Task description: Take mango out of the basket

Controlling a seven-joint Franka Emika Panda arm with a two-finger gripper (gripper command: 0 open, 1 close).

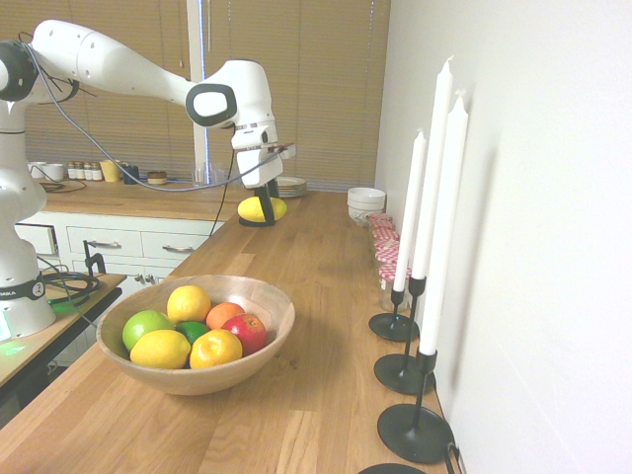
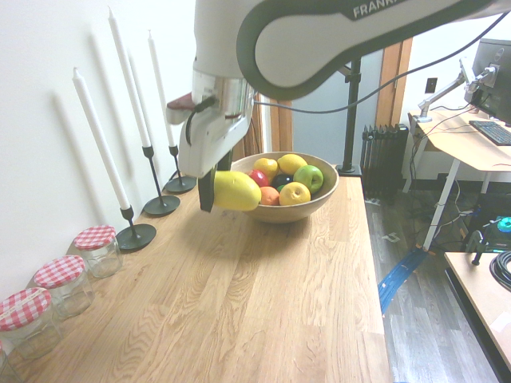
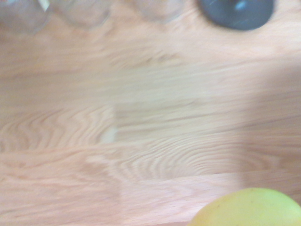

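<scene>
The mango, now held well above the counter, will be let go by my gripper on the bare wooden counter (image 1: 271,266) (image 3: 114,213) just past the basket's far rim.
The mango (image 1: 261,208), a long yellow fruit with a greenish tinge, is held between my gripper's (image 1: 265,207) dark fingers, well above the wooden counter and well away from the basket. It also shows as the mango (image 2: 235,191) in the second exterior view, in front of the basket's rim, and as the mango (image 3: 248,209) at the edge of the wrist view. The basket (image 1: 267,341), a wide light-brown wooden bowl, stands on the counter with several fruits inside; it appears as the basket (image 2: 319,200) in the other view.
Three tall white candles in black holders (image 1: 403,370) line the wall beside the basket. Glass jars with red checked lids (image 2: 57,281) stand along the wall. White bowls (image 1: 365,202) and stacked plates (image 1: 290,185) sit at the counter's far end.
</scene>
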